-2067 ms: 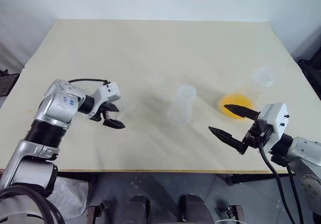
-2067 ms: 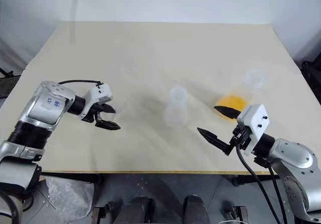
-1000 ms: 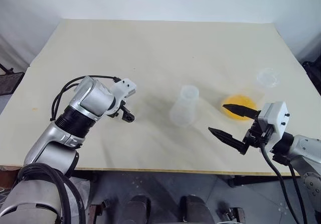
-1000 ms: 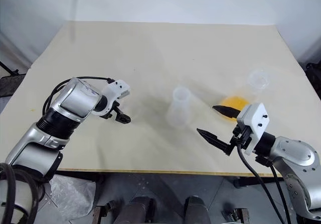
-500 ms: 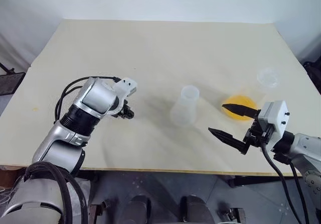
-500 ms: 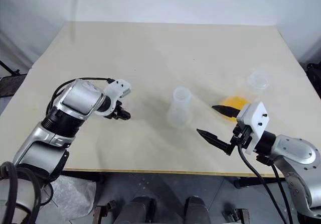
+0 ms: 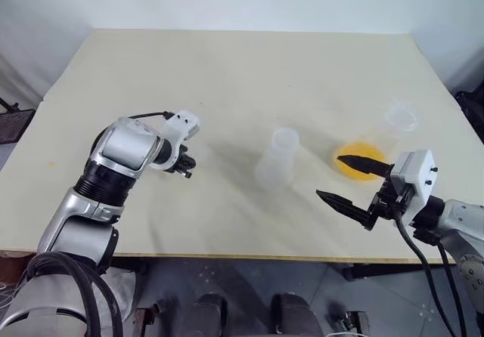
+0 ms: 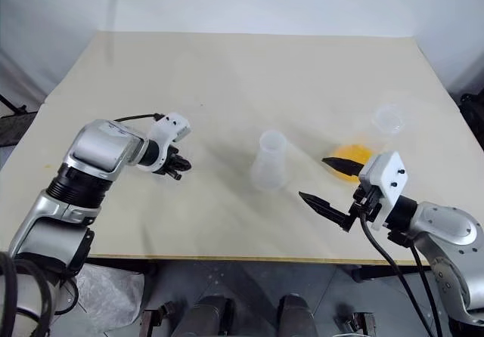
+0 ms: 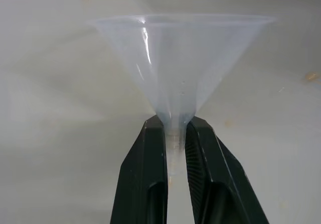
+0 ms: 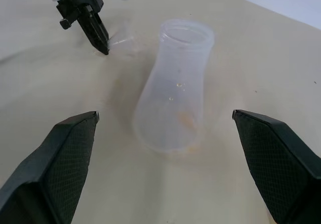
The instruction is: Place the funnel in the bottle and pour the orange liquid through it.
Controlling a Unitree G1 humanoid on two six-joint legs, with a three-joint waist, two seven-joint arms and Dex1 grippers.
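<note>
I will use my left gripper to place and release the clear funnel in the open neck of the clear flask-shaped bottle (image 7: 286,135).
The clear funnel (image 9: 180,68) lies on the table, its wide mouth pointing away from my left gripper (image 9: 174,126), which is shut on its short spout. This gripper (image 7: 184,169) sits at the table's left, apart from the bottle. The clear flask-shaped bottle (image 7: 277,158) stands upright mid-table with nothing in its neck. The orange liquid (image 7: 357,159) lies in a tall clear flask to the bottle's right. My right gripper (image 7: 328,176) hovers open in front of that flask, with the bottle (image 10: 175,88) standing ahead of its spread fingers.
The clear mouth of the flask with the orange liquid shows near the right edge of the table. The cream table top (image 7: 227,65) stretches wide behind the bottle. The table's front edge runs just below both grippers.
My left gripper has gone from open to shut on the funnel's spout, and its wrist has turned a little. The right arm has stayed still.
</note>
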